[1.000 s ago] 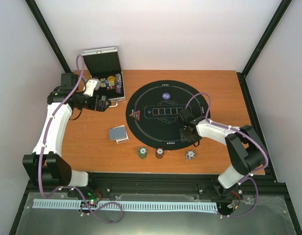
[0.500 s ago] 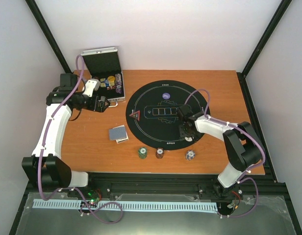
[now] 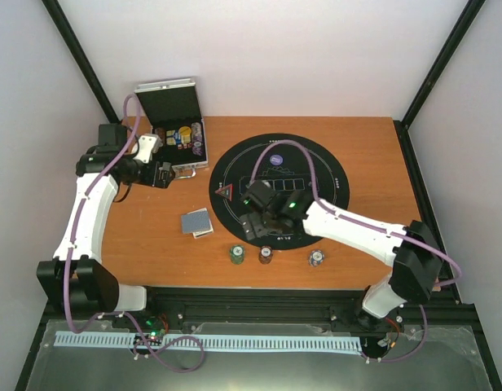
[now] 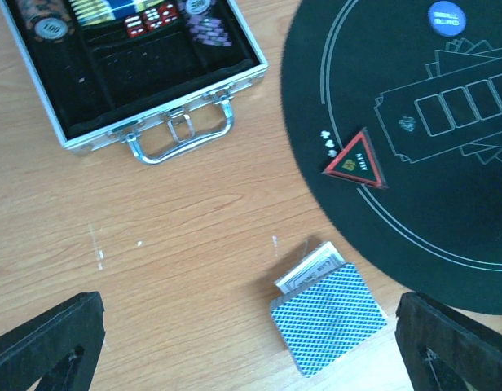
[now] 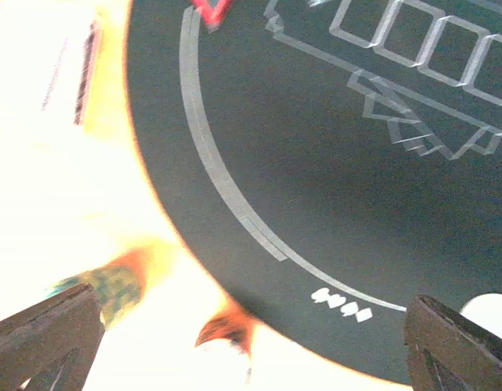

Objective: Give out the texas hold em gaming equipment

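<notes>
The green stack stands beside the red stack. My right gripper will next move to the upper chips of the green stack (image 3: 237,252) (image 5: 104,295) and close around their sides.
Three poker chip stacks stand on the table's near strip: green (image 3: 236,255), red (image 3: 266,255) and white (image 3: 316,258). A blue-backed deck of playing cards (image 3: 196,221) lies left of the round black mat (image 3: 316,175). On the mat lie a blue button disc (image 3: 276,160) and a red triangle marker (image 3: 225,193). My right gripper (image 3: 255,216) hovers open over the mat's near-left part, holding nothing. Its view is blurred; the green stack (image 5: 112,285) and red stack (image 5: 231,326) show just off the mat rim. My left gripper (image 3: 165,173) hangs open and empty, with the cards (image 4: 328,326) and triangle (image 4: 353,160) below it.
The open silver case (image 3: 179,134) sits at the back left with chips and dice inside; its handle (image 4: 182,138) faces the table's middle. A white patch (image 5: 491,308) shows at the mat's edge beside my right finger. Black frame posts rise at the back corners.
My right gripper has swung left across the mat from its near-right side to its near-left side, and its jaws have spread wide. The left arm has barely shifted.
</notes>
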`<action>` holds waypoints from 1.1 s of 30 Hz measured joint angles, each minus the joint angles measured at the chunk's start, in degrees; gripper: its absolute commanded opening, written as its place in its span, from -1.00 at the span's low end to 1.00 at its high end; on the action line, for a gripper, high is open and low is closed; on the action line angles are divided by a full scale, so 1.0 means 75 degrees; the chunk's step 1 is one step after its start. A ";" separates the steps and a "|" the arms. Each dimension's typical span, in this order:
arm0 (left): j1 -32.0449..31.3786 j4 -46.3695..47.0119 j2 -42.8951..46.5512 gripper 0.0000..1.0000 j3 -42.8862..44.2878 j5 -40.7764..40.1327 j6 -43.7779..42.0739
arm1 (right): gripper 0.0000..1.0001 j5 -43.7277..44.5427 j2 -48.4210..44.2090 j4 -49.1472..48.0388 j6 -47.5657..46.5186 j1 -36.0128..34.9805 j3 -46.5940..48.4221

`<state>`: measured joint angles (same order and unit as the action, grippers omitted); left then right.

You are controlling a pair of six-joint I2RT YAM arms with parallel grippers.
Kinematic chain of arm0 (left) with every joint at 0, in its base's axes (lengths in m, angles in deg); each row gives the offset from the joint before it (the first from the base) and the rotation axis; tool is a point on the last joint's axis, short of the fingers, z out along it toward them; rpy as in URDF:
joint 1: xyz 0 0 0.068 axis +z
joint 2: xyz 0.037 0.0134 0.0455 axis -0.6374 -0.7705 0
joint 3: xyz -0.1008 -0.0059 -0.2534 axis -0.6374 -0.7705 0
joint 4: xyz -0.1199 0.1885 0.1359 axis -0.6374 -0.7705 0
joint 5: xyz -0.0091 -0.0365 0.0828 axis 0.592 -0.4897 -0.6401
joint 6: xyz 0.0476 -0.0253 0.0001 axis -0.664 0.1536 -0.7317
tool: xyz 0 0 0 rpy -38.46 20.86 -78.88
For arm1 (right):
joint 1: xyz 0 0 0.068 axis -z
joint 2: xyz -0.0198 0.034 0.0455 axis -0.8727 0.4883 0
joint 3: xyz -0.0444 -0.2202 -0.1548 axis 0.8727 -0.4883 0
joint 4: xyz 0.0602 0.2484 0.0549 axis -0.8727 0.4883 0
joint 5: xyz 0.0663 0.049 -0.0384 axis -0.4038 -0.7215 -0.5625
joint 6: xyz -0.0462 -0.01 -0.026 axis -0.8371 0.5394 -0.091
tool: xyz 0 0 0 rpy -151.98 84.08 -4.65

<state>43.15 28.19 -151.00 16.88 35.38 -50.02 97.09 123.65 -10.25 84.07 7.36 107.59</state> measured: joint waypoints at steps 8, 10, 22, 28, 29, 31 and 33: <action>0.0682 0.0192 0.0000 1.00 -0.0248 -0.0128 0.0058 | 1.00 -0.0189 0.1411 0.0676 0.0568 -0.1655 0.0935; 0.0729 0.0224 0.0000 1.00 -0.0335 -0.0143 0.0055 | 1.00 -0.0268 0.1690 0.0737 0.0618 -0.1833 0.1037; 0.0734 0.0233 0.0026 1.00 -0.0539 -0.0052 -0.0029 | 0.84 -0.0673 0.2291 0.0842 0.0699 -0.1988 0.1402; 0.0743 0.0233 0.0029 1.00 -0.0539 -0.0041 -0.0041 | 0.62 -0.0784 0.2573 0.0813 0.0694 -0.1988 0.1402; 0.0743 0.0233 0.0029 1.00 -0.0539 -0.0047 -0.0041 | 0.60 -0.0801 0.2594 0.0807 0.0708 -0.1988 0.1402; 0.0743 0.0245 0.0041 1.00 -0.0539 -0.0073 -0.0041 | 0.55 -0.0816 0.2597 0.0801 0.0697 -0.1988 0.1402; 0.0743 0.0274 0.0055 1.00 -0.0539 -0.0090 -0.0038 | 0.48 -0.0825 0.2602 0.0796 0.0708 -0.1988 0.1402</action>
<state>48.72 30.25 -150.59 12.84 34.70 -50.30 90.90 143.17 -4.28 89.38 -7.54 118.11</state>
